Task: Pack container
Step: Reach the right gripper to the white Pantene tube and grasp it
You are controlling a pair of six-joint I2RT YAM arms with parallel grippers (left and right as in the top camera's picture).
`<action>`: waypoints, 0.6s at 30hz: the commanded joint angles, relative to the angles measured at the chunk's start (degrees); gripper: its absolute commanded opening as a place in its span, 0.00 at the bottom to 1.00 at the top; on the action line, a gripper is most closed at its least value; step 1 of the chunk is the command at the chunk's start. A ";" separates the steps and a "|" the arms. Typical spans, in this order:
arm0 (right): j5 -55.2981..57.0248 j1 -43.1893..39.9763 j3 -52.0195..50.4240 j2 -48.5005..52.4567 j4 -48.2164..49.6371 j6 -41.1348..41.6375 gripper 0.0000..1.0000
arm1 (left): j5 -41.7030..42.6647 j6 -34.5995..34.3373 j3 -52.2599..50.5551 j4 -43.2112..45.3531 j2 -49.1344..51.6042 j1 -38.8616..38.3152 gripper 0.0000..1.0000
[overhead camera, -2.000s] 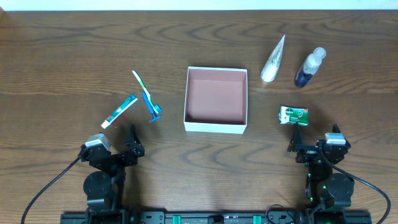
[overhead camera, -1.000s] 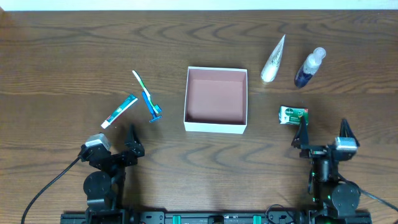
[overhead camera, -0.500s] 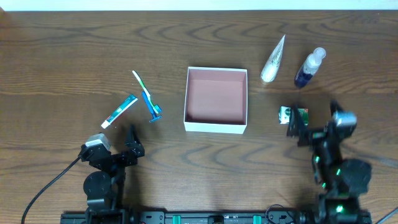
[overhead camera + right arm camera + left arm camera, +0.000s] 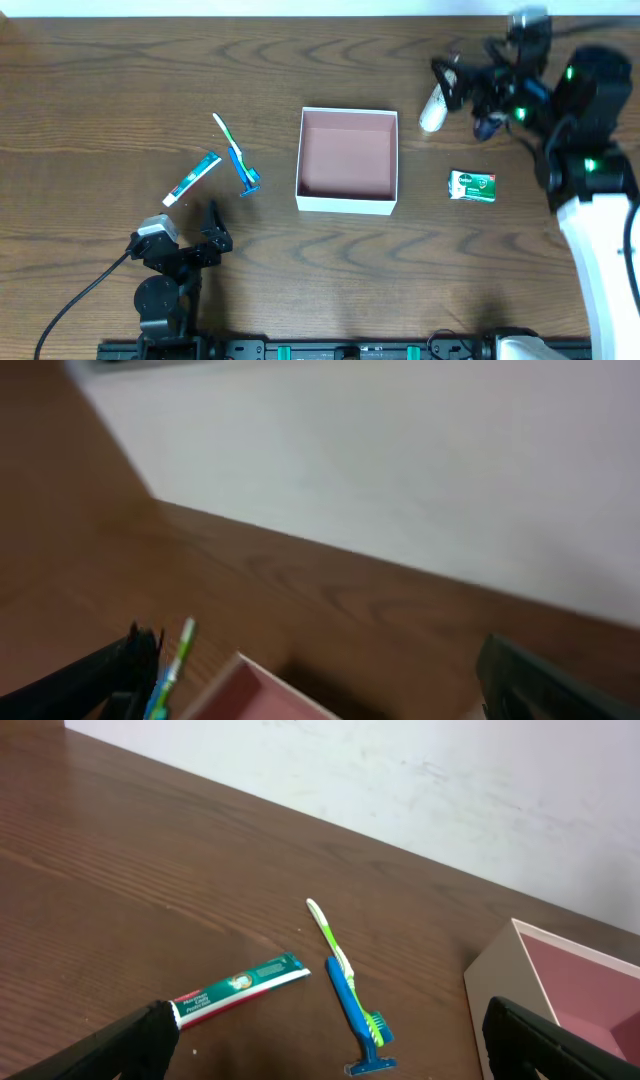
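Observation:
The white tube's body [image 4: 438, 100] is between the container and the small bottle. My right gripper will go there next and close on it.
The container [image 4: 347, 203], a square shallow box with white walls and a pinkish-brown inside, stands empty at the table's middle. It also shows in the left wrist view [image 4: 560, 982] and, blurred, in the right wrist view [image 4: 255, 688]. My left gripper [image 4: 212, 236] rests open near the front left, in front of a toothpaste tube [image 4: 192, 178], a toothbrush [image 4: 226, 133] and a blue razor [image 4: 246, 174]. My right gripper [image 4: 468, 80] is open and empty, raised high at the back right over a white tube [image 4: 436, 108] and a small bottle [image 4: 490, 122]. A green box [image 4: 472, 186] lies right of the container.
In the left wrist view the toothpaste tube [image 4: 240, 990], toothbrush [image 4: 328, 937] and razor [image 4: 358, 1025] lie just ahead of the open fingers. A white wall runs along the table's far edge. The right arm's body hangs over the table's right side.
My right arm has risen from its rest at the front right and swung up and back, over the white tube and bottle. The left arm and all objects have not moved.

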 commanded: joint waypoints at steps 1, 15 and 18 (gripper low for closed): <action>-8.59 0.35 1.99 3.54 1.25 3.28 0.99 | 0.79 0.55 -1.57 -0.39 -0.24 0.39 0.98; 21.84 6.88 1.99 8.44 -6.21 3.89 0.99 | 0.79 0.55 -1.57 -0.39 -0.24 0.39 0.98; 31.28 10.64 1.99 9.27 -7.45 3.98 0.99 | 0.79 0.55 -1.57 -0.39 -0.24 0.39 0.98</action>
